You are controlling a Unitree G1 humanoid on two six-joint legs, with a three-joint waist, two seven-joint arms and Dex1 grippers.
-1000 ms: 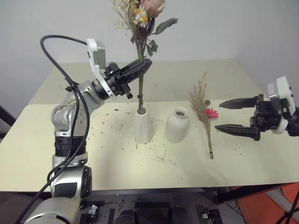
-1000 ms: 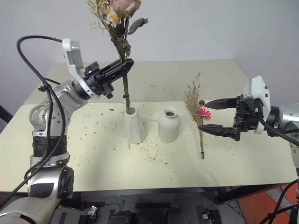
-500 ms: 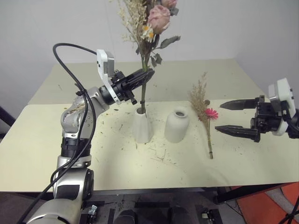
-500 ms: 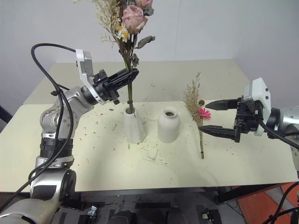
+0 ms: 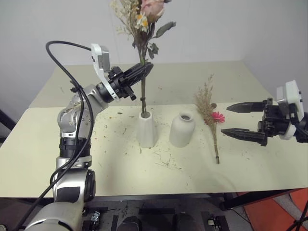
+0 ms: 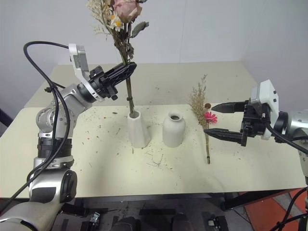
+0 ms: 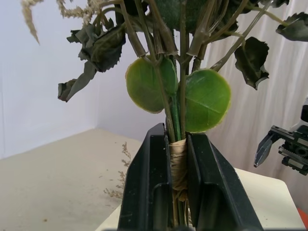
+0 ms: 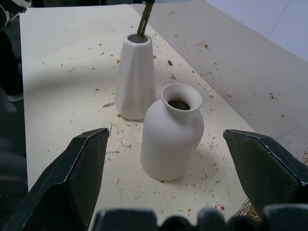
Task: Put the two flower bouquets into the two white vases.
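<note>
My left gripper has the fuller bouquet. It will let go of it in the opening of the taller conical white vase [image 5: 145, 115].
My left gripper [image 5: 146, 70] is shut on the stems of the fuller bouquet [image 5: 142, 19], which has a pink rose, green leaves and pale grasses. Its stems run down into the mouth of the taller conical white vase [image 5: 147, 130]. The wrist view shows the raffia-bound stems [image 7: 178, 159] pinched between the fingers. The shorter rounded white vase [image 5: 182, 129] stands just right of it, its mouth [image 8: 181, 97] open and bare. The slimmer bouquet [image 5: 211, 115], tan plumes with a magenta daisy, lies flat on the table to its right. My right gripper [image 5: 238, 120] hovers open beside that bouquet.
Dried plant crumbs are scattered over the pale yellow table [image 5: 120, 168], mostly around the vases. A second table [image 5: 192, 82] adjoins at the back against a white wall. An orange object [image 5: 284, 211] sits on the floor at the right.
The left gripper tipped the fuller bouquet to the right half a second ago, then brought it back near upright; the stems stay in the tall vase. The right arm has not moved.
</note>
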